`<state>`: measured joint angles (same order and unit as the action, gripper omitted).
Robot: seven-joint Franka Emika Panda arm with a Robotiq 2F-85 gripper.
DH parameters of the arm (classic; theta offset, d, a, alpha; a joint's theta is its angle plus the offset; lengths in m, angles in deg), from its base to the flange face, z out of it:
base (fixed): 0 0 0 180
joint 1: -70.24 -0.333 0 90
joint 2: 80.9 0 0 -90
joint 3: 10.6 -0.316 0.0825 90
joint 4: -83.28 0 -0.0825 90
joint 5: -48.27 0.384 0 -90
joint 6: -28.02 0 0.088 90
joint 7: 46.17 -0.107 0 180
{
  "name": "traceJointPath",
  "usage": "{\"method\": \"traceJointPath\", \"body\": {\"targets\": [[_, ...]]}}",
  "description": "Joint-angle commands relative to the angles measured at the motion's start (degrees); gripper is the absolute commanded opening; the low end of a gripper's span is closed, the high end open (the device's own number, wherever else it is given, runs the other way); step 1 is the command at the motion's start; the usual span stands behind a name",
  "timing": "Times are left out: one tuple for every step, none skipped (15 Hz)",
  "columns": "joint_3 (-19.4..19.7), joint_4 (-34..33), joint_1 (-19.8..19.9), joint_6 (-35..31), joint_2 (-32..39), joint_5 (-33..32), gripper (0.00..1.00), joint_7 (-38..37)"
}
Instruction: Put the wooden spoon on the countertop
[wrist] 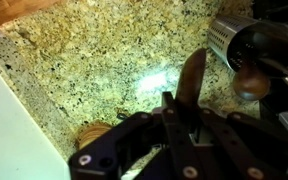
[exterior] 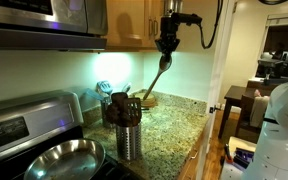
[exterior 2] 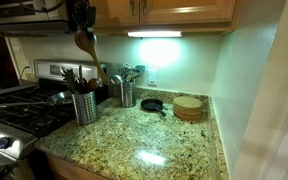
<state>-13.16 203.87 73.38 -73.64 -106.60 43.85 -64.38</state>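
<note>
The robot's gripper needs to release the wooden spoon on the granite countertop [exterior: 152,132] [wrist: 176,66] close beside the steel canister by the stove.
My gripper [exterior: 166,48] is high above the speckled granite countertop [exterior: 172,125] and is shut on the bowl end of the wooden spoon [exterior: 158,76], which hangs tilted below it, clear of the counter. In an exterior view the gripper [exterior 2: 82,26] holds the spoon [exterior 2: 88,48] above the steel utensil canister [exterior 2: 85,107]. In the wrist view the spoon [wrist: 192,78] sticks out from between the jaws [wrist: 184,108] over the countertop [wrist: 94,60].
A steel canister of darker utensils [exterior: 129,135] stands by the stove, a second canister [exterior 2: 126,95] behind it. A steel pan [exterior: 64,158] sits on the stove. A small black skillet [exterior 2: 152,104] and round wooden boards [exterior 2: 188,108] lie near the wall.
</note>
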Motion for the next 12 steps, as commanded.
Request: {"method": "traceJointPath", "body": {"targets": [[3.0, 4.6, 1.3, -7.9, 2.3, 4.2, 0.10, -0.7], [3.7, 6.2, 1.7, -10.7, 3.1, 5.5, 0.10, -0.8], [4.2, 7.9, 2.0, -13.8, 4.0, 6.6, 0.10, -1.1], [4.8, 9.5, 2.3, -16.7, 4.8, 8.1, 0.10, -1.3], [5.3, 11.2, 2.5, -19.5, 5.6, 9.7, 0.10, -1.4], [5.7, 12.6, 2.6, -21.9, 6.3, 11.2, 0.10, -1.2], [6.0, 14.7, 2.8, -24.8, 6.8, 12.6, 0.10, -1.2], [6.3, 16.2, 2.8, -27.2, 7.4, 14.1, 0.10, -1.0], [6.6, 18.4, 3.0, -30.3, 7.7, 15.4, 0.10, -1.4], [6.6, 20.2, 3.4, -32.9, 8.2, 16.2, 0.10, -3.4], [6.6, 22.3, 3.5, -35.5, 8.4, 17.7, 0.10, -4.4], [6.7, 24.1, 3.5, -37.9, 8.7, 19.0, 0.10, -4.8]]}}
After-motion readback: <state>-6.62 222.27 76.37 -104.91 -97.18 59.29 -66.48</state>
